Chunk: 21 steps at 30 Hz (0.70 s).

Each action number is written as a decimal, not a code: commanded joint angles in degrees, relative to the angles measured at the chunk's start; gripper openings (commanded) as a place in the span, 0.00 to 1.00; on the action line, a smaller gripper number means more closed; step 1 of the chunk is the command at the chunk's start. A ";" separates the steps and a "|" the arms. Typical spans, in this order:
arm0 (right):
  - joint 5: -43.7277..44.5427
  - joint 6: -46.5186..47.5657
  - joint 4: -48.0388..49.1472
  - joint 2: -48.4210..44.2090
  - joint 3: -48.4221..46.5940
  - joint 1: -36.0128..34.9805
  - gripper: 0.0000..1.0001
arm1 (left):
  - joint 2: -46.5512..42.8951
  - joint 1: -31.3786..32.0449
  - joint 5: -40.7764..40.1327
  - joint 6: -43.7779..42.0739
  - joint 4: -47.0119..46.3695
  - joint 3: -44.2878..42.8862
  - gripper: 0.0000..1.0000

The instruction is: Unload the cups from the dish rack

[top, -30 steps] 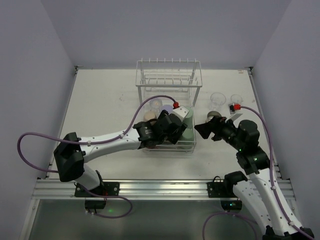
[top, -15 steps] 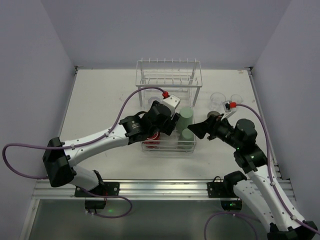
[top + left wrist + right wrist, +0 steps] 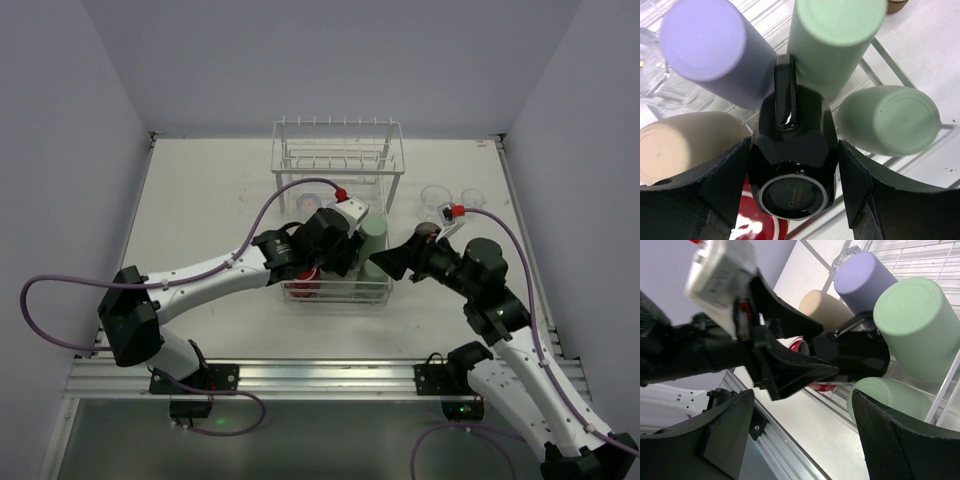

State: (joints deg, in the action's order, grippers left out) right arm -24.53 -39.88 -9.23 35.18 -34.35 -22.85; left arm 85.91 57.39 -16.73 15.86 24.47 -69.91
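Note:
I should open my left gripper, as the black cup slants in it, grip the cup squarely over its base [image 3: 793, 197], and then lift it across to my right gripper.
The white wire dish rack [image 3: 392, 175] stands mid-table. Upside-down cups sit in its lower basket: lavender [image 3: 705, 45], tan [image 3: 685, 145], two pale green [image 3: 832, 30] [image 3: 890, 120], red [image 3: 757, 227] and a black handled cup [image 3: 792, 165]. My left gripper [image 3: 794, 145] reaches down into the basket, closed on the black cup, its fingers [image 3: 725, 185] pressed against either side of the cup, which slants between them. My right gripper [image 3: 805, 435] hangs open by the rack's right side [image 3: 395, 262], nothing between its fingers.
Two clear cups [image 3: 435, 200] [image 3: 472, 199] stand on the table right of the rack, with a brownish one [image 3: 428, 233] partly hidden behind my right wrist. The rack's raised pronged shelf [image 3: 335, 155] rises behind the basket. Grey walls close in on both sides.
My left wrist has shifted back and left over the basket and settled around the black cup. My right gripper has edged left toward the rack's side.

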 commanded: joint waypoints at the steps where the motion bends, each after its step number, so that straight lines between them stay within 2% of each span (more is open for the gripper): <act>1: 1.68 0.24 0.62 -0.81 -0.19 -0.26 0.81 | 3.02 -0.87 0.21 -0.91 -0.65 -1.72 0.06; 5: 1.95 0.59 0.36 -0.90 0.07 -0.35 0.81 | 4.53 -1.22 -0.67 -1.18 -0.47 -2.42 0.24; 6: 1.95 0.59 0.36 -0.81 0.16 -0.35 0.81 | 4.53 -1.31 -0.84 -1.18 -0.65 -2.51 0.34; 8: 1.95 0.68 0.53 -0.81 0.25 -0.35 0.81 | 4.44 -1.31 -1.63 -1.18 -0.83 -2.77 0.44; 9: 1.86 0.68 0.62 -0.81 0.42 -0.26 0.81 | 4.27 -1.31 -2.07 -1.27 -1.17 -2.86 0.53; 14: 2.12 1.03 0.71 -0.64 0.69 -0.26 0.81 | 2.51 -1.40 -3.48 -1.18 -1.71 -3.57 0.76; 17: 2.21 1.38 0.53 -0.46 0.77 -0.26 0.81 | 0.76 -1.40 -3.05 -1.01 -0.83 -4.27 0.84; 21: 2.12 1.56 0.71 -0.37 0.86 -0.26 0.82 | -1.97 -1.40 -0.76 -0.39 1.19 -4.10 1.00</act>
State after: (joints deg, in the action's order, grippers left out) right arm -23.31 -39.33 -9.47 34.83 -33.43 -22.87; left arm 88.23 56.36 -17.93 15.42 24.21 -71.18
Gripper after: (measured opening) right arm 0.812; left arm 0.962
